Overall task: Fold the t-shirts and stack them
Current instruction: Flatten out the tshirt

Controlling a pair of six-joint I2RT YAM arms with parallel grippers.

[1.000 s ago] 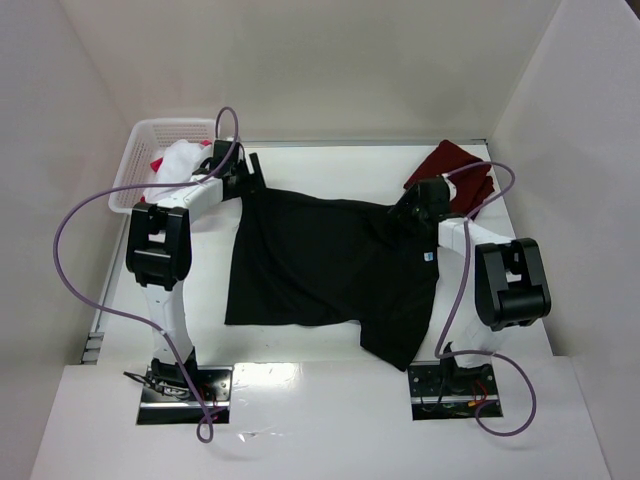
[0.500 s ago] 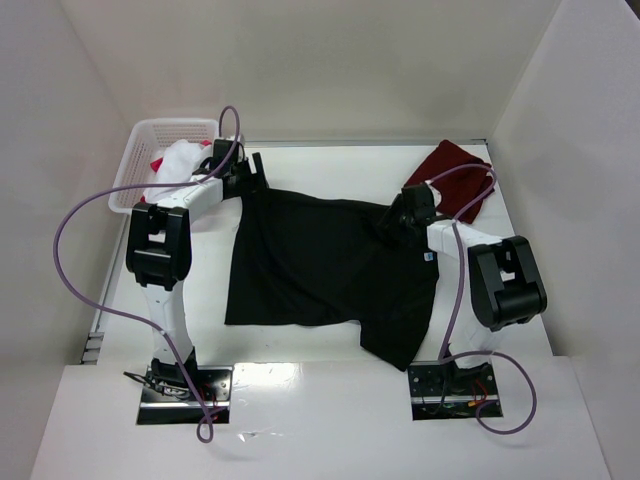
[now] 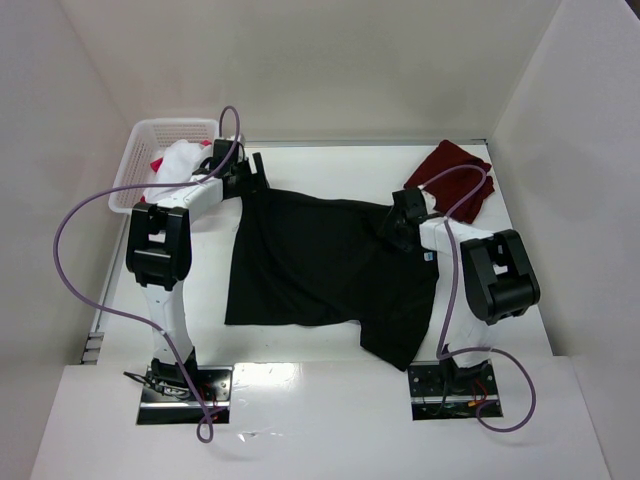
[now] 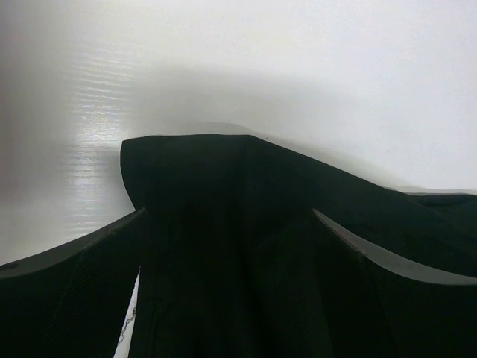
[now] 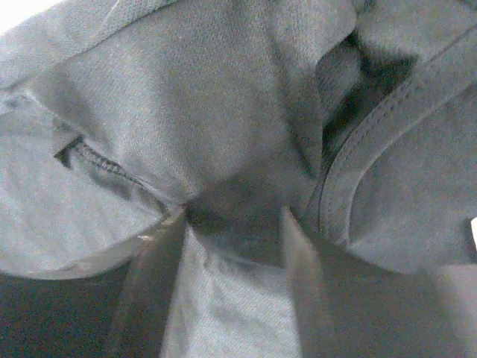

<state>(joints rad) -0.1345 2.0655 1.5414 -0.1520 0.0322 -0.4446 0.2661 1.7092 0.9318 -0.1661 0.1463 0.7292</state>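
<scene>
The flap of the black t-shirt is lying doubled over the t-shirt's body, so next my half-open right gripper closes, pinches the flap's loose end (image 5: 244, 252) and raises it outward, away from my base.
A black t-shirt (image 3: 330, 265) lies spread across the middle of the table. My left gripper (image 3: 250, 178) is at its far left corner. In the left wrist view black cloth (image 4: 223, 179) lies flat on the table below the fingers, and the gripper (image 4: 227, 216) is open. My right gripper (image 3: 400, 225) is at the shirt's far right edge. In the right wrist view it (image 5: 232, 224) is half open over a bunched fold of that cloth (image 5: 216, 112). A dark maroon t-shirt (image 3: 462, 172) lies at the back right.
A white lattice basket (image 3: 140, 150) at the back left holds a white shirt (image 3: 180, 160) and a bit of pink-red cloth (image 3: 157, 165). White walls close in the table on the left, back and right.
My right gripper has moved left and nearer, from beside the maroon shirt onto the black shirt's far right edge. The left arm and the shirt have not visibly moved.
</scene>
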